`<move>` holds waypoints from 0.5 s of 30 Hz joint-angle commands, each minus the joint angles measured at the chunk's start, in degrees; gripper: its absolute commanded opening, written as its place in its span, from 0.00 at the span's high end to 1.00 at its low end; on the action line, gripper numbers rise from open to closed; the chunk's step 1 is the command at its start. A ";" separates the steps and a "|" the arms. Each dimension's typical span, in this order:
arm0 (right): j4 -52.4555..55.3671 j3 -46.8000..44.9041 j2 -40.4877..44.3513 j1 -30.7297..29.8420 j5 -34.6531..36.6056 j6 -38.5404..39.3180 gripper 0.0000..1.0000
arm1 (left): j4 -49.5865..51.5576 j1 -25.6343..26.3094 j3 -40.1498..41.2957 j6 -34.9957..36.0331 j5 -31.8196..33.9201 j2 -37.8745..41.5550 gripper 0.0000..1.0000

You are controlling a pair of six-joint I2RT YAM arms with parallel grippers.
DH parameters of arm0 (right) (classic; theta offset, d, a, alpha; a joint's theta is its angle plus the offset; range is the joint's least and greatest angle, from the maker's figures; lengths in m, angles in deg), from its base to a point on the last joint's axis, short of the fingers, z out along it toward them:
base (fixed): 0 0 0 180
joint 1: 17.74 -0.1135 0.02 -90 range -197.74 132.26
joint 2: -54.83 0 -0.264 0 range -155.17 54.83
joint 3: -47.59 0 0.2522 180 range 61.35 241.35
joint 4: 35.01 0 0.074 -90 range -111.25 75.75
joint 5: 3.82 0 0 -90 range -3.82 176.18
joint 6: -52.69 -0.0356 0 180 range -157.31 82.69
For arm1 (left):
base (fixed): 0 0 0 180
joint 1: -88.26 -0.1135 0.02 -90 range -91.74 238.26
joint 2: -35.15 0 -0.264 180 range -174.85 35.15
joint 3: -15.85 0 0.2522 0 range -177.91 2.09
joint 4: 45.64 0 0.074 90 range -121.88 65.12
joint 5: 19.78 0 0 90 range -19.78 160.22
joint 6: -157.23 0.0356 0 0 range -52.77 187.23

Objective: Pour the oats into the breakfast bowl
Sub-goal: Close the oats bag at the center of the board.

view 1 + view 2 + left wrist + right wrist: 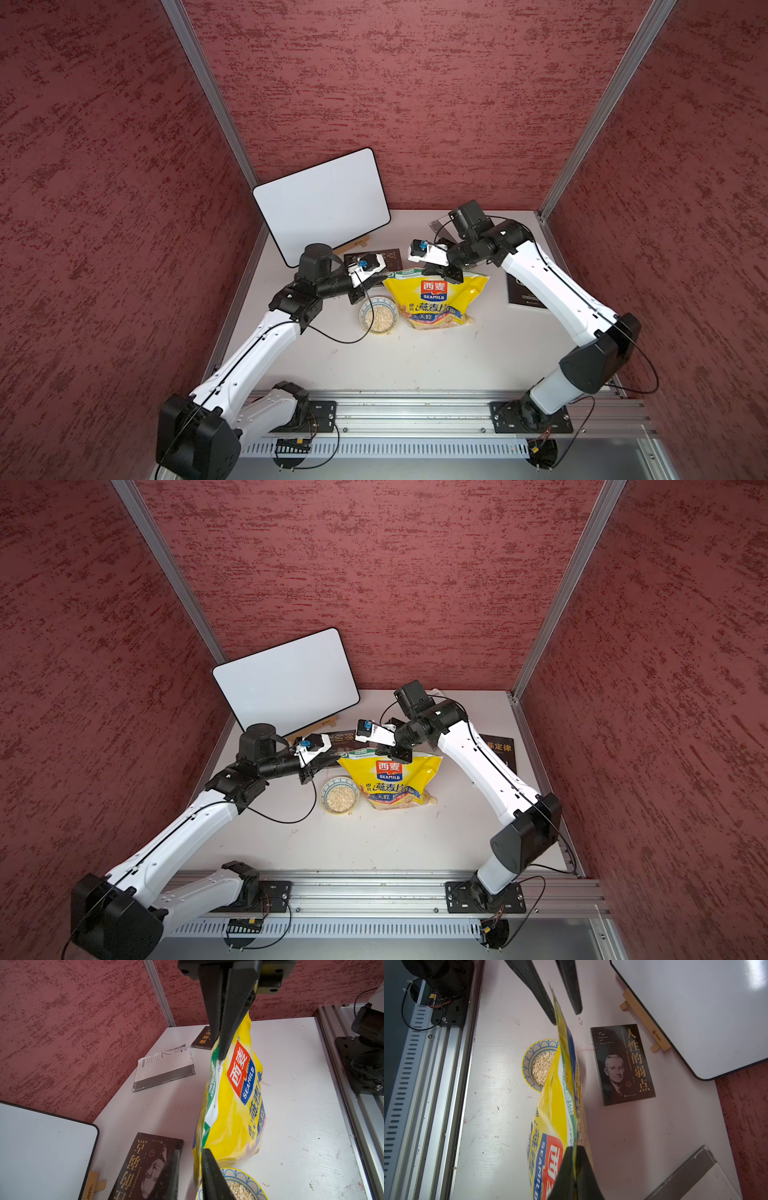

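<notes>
The oat bag's top corner is loose, so my left gripper needs to pinch the bag's top edge further in before (400, 274) my right gripper opens and moves along it.
The yellow oat bag (436, 299) (390, 779) stands upright mid-table, its green top band upward. My right gripper (574, 1147) (446, 274) is shut on that top edge, as the left wrist view also shows (221, 1057). My left gripper (190, 1153) (382, 279) is open at the bag's other top corner; the corner hangs loose between its fingers (533, 991). The breakfast bowl (361, 316) (323, 794) (527, 1064) sits on the table just left of the bag, below my left gripper. Oats (379, 318) (542, 1068) (239, 1190) fill its middle.
A whiteboard (322, 203) leans on a wooden stand (643, 1022) at the back left. A dark book with a portrait (623, 1064) lies behind the bowl, another dark book (523, 293) to the right, a white-grey booklet (164, 1068) at the back. An aluminium rail (415, 407) borders the front.
</notes>
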 commanded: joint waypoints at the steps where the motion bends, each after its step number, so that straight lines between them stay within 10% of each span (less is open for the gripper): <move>1: -0.68 0.27 3.45 0.57 -1.31 -0.36 1.00 | -3.66 -0.05 0.13 -1.00 -3.54 -0.03 0.50; 9: -1.76 -0.83 3.78 0.57 -1.74 -0.72 1.00 | -3.12 1.44 -3.72 -0.79 -7.78 -6.23 0.40; 15: -2.70 -1.34 4.11 0.61 -2.42 -1.22 1.00 | -4.54 2.46 -6.81 -0.90 -10.68 -11.34 0.51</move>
